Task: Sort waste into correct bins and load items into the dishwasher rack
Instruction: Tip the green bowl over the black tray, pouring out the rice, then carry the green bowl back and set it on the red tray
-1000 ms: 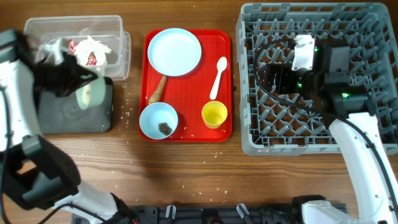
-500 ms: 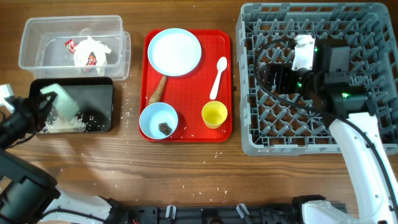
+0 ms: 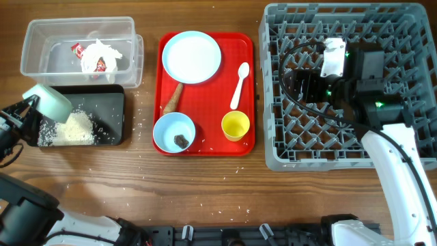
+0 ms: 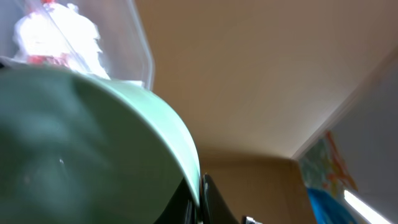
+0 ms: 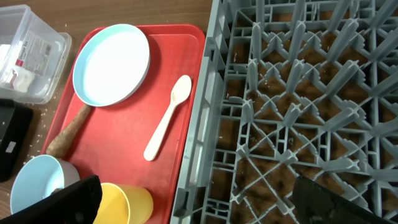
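Note:
Next, my left gripper sets the pale green bowl down and lets go of it on the red tray (image 3: 199, 95), between the plate and the yellow cup.
My left gripper (image 3: 29, 109) is shut on the rim of a pale green bowl (image 3: 49, 102), held tilted over the left end of the black tray (image 3: 113, 102). That bowl (image 4: 93, 137) fills the lower left of the left wrist view. White rice grains (image 3: 68, 130) lie piled in the black tray. The clear tub (image 3: 41, 34) holds crumpled wrappers (image 3: 99, 55). On the red tray are the plate (image 3: 193, 57), spoon (image 3: 240, 85), brown cone (image 3: 173, 98), yellow cup (image 3: 235, 126) and a second bowl (image 3: 166, 130) with the dark lump (image 3: 181, 140). My right gripper (image 3: 290, 85) (image 5: 199, 202) is open and empty over the dishwasher rack (image 3: 382, 27).
The red tray (image 3: 208, 109) lies between the bins and the rack. Loose rice grains are scattered on the wooden table (image 3: 143, 116) around the black tray and the red tray. The rack's left wall (image 5: 199, 124) borders the red tray.
My left arm has swung left over the black tray with the bowl. A pile of rice now lies uncovered in the tray. The right arm has not moved.

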`<state>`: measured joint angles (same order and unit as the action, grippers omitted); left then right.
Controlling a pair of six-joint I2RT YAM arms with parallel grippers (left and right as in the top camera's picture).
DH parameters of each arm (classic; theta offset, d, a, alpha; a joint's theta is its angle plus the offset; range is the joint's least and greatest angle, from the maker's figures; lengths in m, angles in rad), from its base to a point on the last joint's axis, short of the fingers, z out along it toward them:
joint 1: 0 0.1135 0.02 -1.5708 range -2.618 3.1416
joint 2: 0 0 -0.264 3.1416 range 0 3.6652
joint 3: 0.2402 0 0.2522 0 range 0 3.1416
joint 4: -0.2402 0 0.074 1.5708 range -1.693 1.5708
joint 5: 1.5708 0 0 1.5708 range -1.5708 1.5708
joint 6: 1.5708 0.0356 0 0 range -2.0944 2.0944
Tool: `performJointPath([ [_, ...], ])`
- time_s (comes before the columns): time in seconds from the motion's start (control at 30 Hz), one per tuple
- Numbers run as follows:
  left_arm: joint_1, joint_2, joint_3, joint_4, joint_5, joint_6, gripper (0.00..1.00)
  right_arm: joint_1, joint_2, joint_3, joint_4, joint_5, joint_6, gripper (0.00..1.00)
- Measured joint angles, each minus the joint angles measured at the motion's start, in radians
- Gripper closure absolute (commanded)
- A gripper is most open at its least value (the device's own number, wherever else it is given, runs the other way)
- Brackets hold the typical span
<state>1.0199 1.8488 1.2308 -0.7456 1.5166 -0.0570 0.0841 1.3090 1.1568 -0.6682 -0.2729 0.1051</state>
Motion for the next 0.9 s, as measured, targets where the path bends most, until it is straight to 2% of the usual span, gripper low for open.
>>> performJointPath([
  [0.07,0.001,0.0,0.0,0.034,-0.088,-0.148,0.96,0.0,0.0,0.0,0.002,0.0,0.0,0.0],
  [0.2,-0.017,0.001,0.0,0.057,-0.035,-0.214,0.96,0.0,0.0,0.0,0.002,0.0,0.0,0.0],
  [0.37,-0.09,0.001,0.0,0.059,0.004,-0.227,0.96,0.0,0.0,0.0,0.002,0.0,0.0,0.01],
  [0.5,-0.256,-0.012,0.0,0.083,-0.05,-0.234,0.96,0.0,0.0,0.0,0.002,0.0,0.0,0.0],
  [0.63,-0.497,-0.104,0.002,0.126,-0.209,-0.238,0.96,0.0,0.0,0.0,0.001,0.0,0.0,0.0],
  [0.73,-0.832,-0.202,0.019,0.228,-0.567,-0.249,0.96,0.0,0.0,0.0,-0.001,0.0,0.0,0.0],
  [0.8,-1.035,-0.201,0.024,0.247,-0.803,-0.245,0.96,0.0,0.0,0.0,0.0,0.0,0.0,0.0],
  [0.83,-1.154,-0.192,0.024,0.257,-0.967,-0.224,0.96,0.0,0.0,0.0,-0.001,0.0,0.0,0.0],
  [0.9,-1.308,-0.163,0.024,0.261,-1.184,-0.18,0.96,0.0,0.0,0.0,-0.004,0.0,0.0,0.0],
])
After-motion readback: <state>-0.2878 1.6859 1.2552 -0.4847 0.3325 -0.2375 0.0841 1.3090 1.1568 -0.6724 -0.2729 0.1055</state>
